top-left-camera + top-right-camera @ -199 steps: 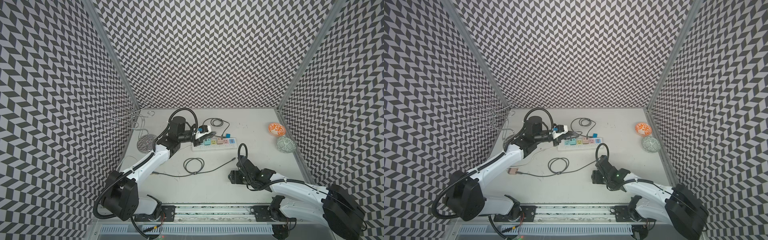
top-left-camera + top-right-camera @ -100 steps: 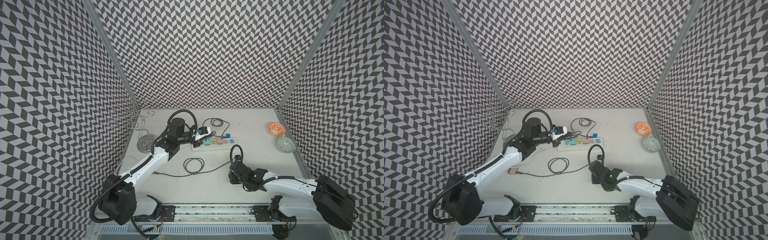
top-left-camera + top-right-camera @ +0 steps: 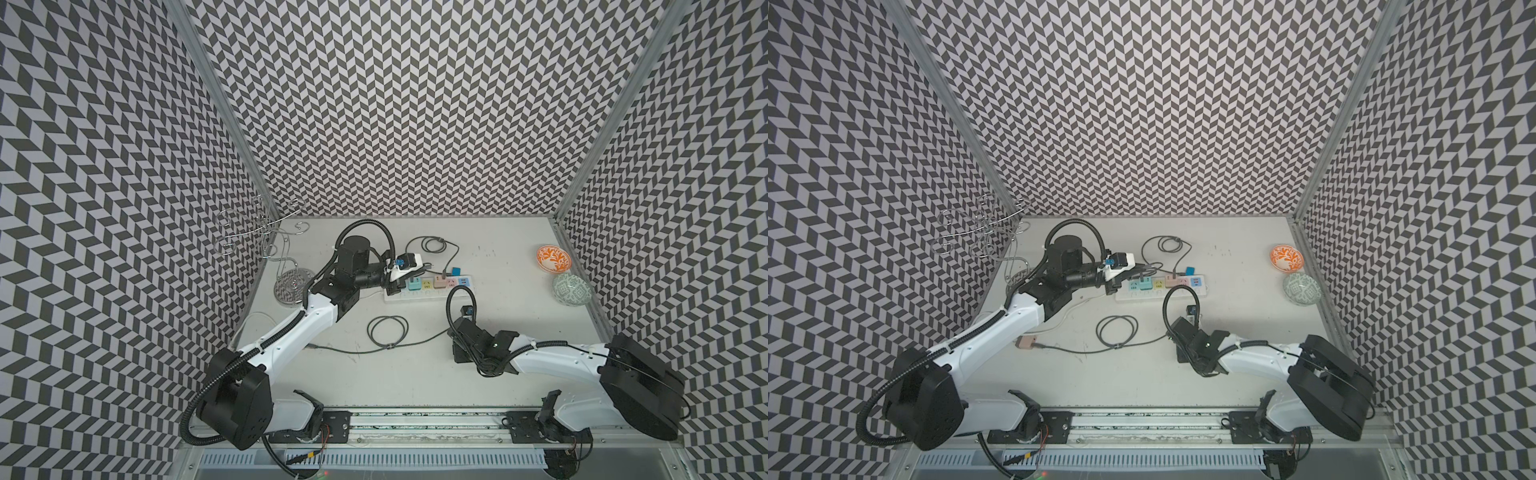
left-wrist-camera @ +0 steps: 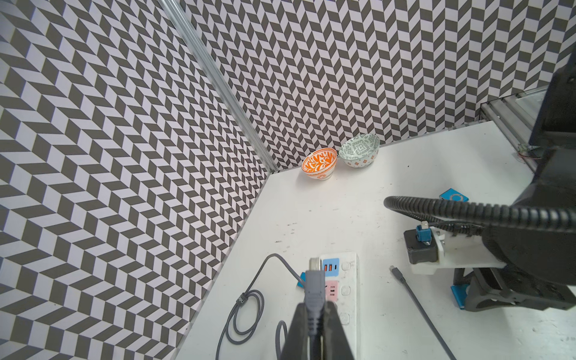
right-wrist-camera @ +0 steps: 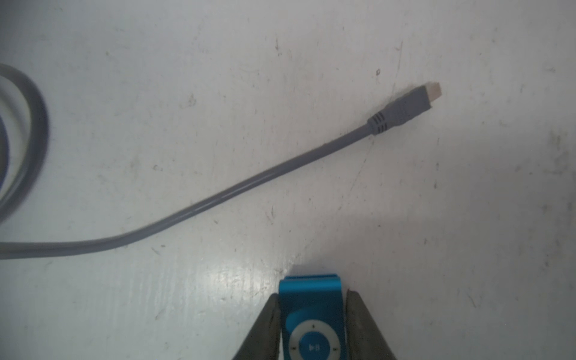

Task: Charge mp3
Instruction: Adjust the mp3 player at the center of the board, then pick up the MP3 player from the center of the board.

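Observation:
My right gripper needs to open and take the mp3 player by its near half (image 5: pixel 314 350) to leave room for the plug, as its fingers cover it nearly to its far end.
A small blue mp3 player (image 5: pixel 311 311) with a white control ring lies flat on the white table. My right gripper (image 5: pixel 312 294) is shut on it, one finger against each long side. Ahead of it lies the small plug (image 5: pixel 405 106) of a grey cable whose coil (image 3: pixel 386 330) rests mid-table. In both top views the right wrist (image 3: pixel 478 345) (image 3: pixel 1200 345) hides the player. My left gripper (image 4: pixel 314 307) is shut on a grey USB plug (image 4: pixel 313 283) of another cable, held high above the white power strip (image 3: pixel 432 293) (image 4: pixel 347 311).
Two patterned bowls, orange (image 3: pixel 552 258) and green (image 3: pixel 571 289), stand by the right wall. A wire stand (image 3: pixel 266 237) fills the back left corner. A second cable coil (image 3: pixel 430 244) and a small blue thing (image 3: pixel 456 272) lie behind the strip. A pink adapter (image 3: pixel 1025 342) lies front left.
My right gripper has shifted slightly left and its fingers have closed in on the mp3 player. The left arm still holds its plug over the strip.

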`<control>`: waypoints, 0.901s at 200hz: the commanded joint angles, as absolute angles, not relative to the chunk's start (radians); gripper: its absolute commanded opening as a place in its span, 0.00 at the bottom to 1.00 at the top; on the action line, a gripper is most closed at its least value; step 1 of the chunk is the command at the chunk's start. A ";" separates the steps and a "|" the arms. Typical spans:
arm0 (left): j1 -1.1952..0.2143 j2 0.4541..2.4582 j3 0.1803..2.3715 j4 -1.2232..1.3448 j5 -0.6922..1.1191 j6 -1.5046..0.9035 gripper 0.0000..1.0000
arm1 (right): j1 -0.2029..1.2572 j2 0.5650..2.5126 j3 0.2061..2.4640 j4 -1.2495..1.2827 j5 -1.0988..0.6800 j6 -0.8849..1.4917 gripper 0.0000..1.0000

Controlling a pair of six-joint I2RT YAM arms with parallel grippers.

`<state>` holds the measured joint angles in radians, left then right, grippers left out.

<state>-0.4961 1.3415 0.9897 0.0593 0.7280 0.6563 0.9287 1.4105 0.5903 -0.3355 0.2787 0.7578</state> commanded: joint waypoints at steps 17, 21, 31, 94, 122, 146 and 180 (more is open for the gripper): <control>-0.500 1.315 0.983 0.090 0.730 0.652 0.00 | 0.936 1.505 0.621 -0.385 0.273 0.758 0.32; -0.500 1.314 0.982 0.092 0.729 0.653 0.00 | 0.935 1.506 0.622 -0.384 0.273 0.760 0.32; -0.500 1.313 0.980 0.094 0.727 0.650 0.00 | 0.936 1.500 0.619 -0.374 0.267 0.766 0.35; -0.502 1.312 0.977 0.105 0.734 0.637 0.00 | 0.983 1.410 0.533 -0.374 0.252 0.858 0.53; -0.502 1.312 0.977 0.105 0.735 0.634 0.00 | 1.012 1.392 0.469 -0.325 0.227 0.894 0.53; -0.503 1.315 0.980 0.106 0.735 0.630 0.00 | 1.015 1.398 0.471 -0.300 0.235 0.876 0.51; -0.505 1.318 0.983 0.104 0.736 0.628 0.00 | 1.017 1.423 0.480 -0.307 0.235 0.870 0.49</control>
